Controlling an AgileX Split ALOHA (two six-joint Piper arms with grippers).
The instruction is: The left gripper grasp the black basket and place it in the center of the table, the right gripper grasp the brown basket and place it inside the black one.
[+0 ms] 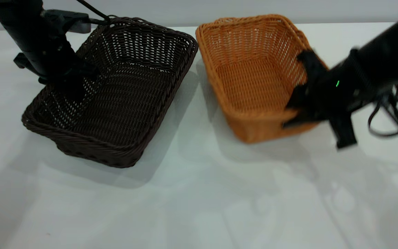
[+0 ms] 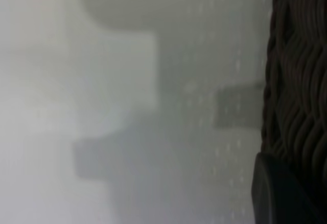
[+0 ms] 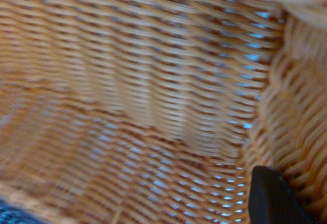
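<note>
Next, I release the black basket from my left gripper on the part of the table [image 1: 181, 107] between it and the brown basket.
The black basket [image 1: 116, 100] is on the left of the table [image 1: 199, 200], its long side angled. My left gripper [image 1: 74, 86] reaches down over its left wall and is shut on that wall. In the left wrist view one finger [image 2: 281, 196] lies against the outside of the dark weave [image 2: 299, 81]. The brown basket [image 1: 250, 72] is right of centre, close beside the black one and tilted. My right gripper [image 1: 299, 100] is shut on its right wall near the front corner. In the right wrist view one finger [image 3: 273, 196] presses on the inside of the orange weave [image 3: 153, 81].
The wide front half of the table lies in front of both baskets. A narrow gap of table [image 1: 202, 103] separates them. The right arm's cables [image 1: 392, 114] hang over the table's right side. A pale wall runs behind the table.
</note>
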